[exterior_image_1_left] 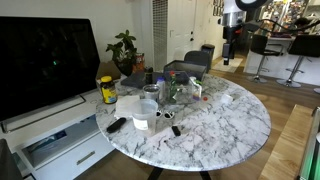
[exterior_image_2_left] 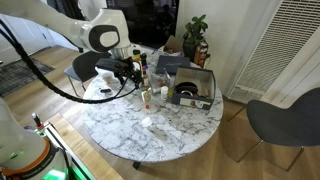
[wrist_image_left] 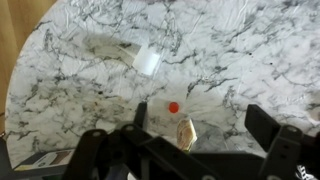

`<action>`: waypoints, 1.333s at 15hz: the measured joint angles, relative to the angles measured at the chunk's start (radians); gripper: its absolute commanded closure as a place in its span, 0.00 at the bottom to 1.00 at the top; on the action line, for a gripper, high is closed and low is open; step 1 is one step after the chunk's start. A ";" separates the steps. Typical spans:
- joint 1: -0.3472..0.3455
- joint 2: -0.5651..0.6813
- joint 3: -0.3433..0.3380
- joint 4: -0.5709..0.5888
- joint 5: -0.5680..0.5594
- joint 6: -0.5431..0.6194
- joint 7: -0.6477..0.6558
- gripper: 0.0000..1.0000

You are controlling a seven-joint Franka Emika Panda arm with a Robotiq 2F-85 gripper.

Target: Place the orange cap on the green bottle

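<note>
The orange cap lies on the marble table beside the slim green bottle. My gripper should close on the sides of the orange cap (exterior_image_1_left: 205,98) (wrist_image_left: 173,106).
The small orange cap (wrist_image_left: 173,107) lies on the marble table (wrist_image_left: 250,50) in the wrist view. Just right of it and nearer the camera stands a slim see-through bottle (wrist_image_left: 185,133), seen from above and olive-tan in colour; this is the small pale-labelled bottle. It also shows in an exterior view (exterior_image_2_left: 147,97) below the gripper. My gripper (wrist_image_left: 200,120) is open and empty and hovers above the table. The bottle is between its fingers' lines but well below them. The cap is apart from the bottle.
A clear plastic cup (wrist_image_left: 148,60) stands farther out on the table. A yellow jar with a dark lid (exterior_image_1_left: 107,90) is at the table edge near the monitor (exterior_image_1_left: 45,60). A dark open box (exterior_image_2_left: 192,88) and several small items crowd the table's far side.
</note>
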 measured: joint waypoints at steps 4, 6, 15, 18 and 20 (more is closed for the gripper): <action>-0.003 0.110 -0.002 -0.055 -0.103 0.223 -0.009 0.00; -0.004 0.165 -0.007 -0.075 -0.150 0.332 -0.012 0.00; -0.010 0.243 -0.023 -0.082 -0.176 0.455 -0.054 0.00; -0.010 0.279 -0.023 -0.068 -0.165 0.529 -0.129 0.00; -0.013 0.321 -0.022 -0.062 -0.127 0.594 -0.207 0.00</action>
